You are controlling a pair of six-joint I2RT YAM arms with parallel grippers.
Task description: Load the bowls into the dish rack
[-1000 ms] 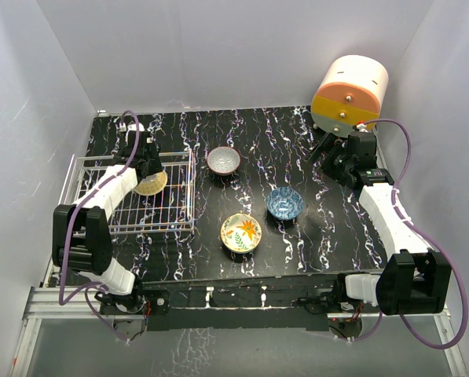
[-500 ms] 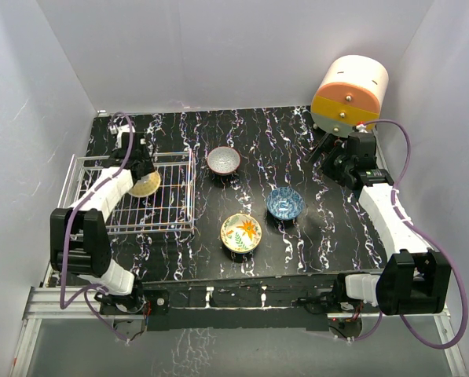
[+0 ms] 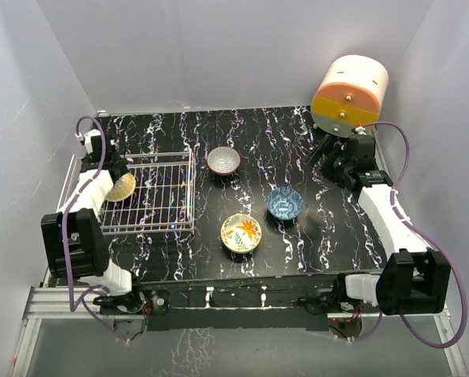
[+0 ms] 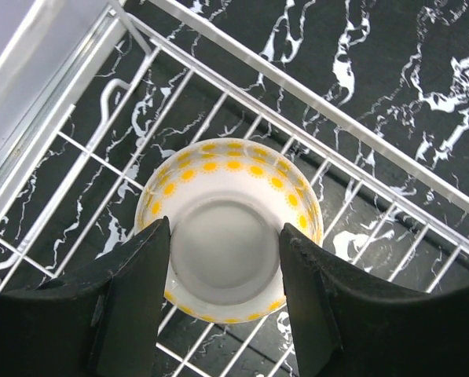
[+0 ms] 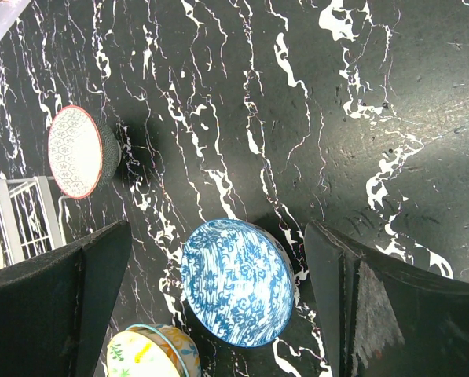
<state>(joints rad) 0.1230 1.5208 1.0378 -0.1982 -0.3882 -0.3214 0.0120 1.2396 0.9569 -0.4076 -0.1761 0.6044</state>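
Next, I let go of the cream bowl with my left gripper on the wires in the dish rack's back corner (image 3: 104, 185) (image 4: 140, 163), close to the side of the dish rack.
My left gripper (image 3: 115, 179) is shut on a cream bowl with yellow dots (image 3: 123, 187) and holds it tilted over the left end of the white wire dish rack (image 3: 167, 206). In the left wrist view the fingers (image 4: 144, 275) press both sides of the bowl's base (image 4: 226, 236), above the rack wires (image 4: 320, 107). A grey-white bowl (image 3: 223, 160), a blue-white bowl (image 3: 285, 203) and a flowered bowl with a teal rim (image 3: 241, 232) stand on the table. My right gripper (image 3: 331, 159) is open and empty, hovering above and behind the blue-white bowl (image 5: 236, 283).
The orange-and-cream round drawer unit (image 3: 349, 88) stands at the back right, just behind my right gripper. The rack lies along the black marbled table's left edge, close to the left wall. The grey-white bowl (image 5: 75, 151) stands just right of the rack's corner (image 5: 22, 212).
My left gripper has carried the yellow-dotted bowl leftward, from over the rack's middle to its left end. The right arm and the three table bowls have not moved.
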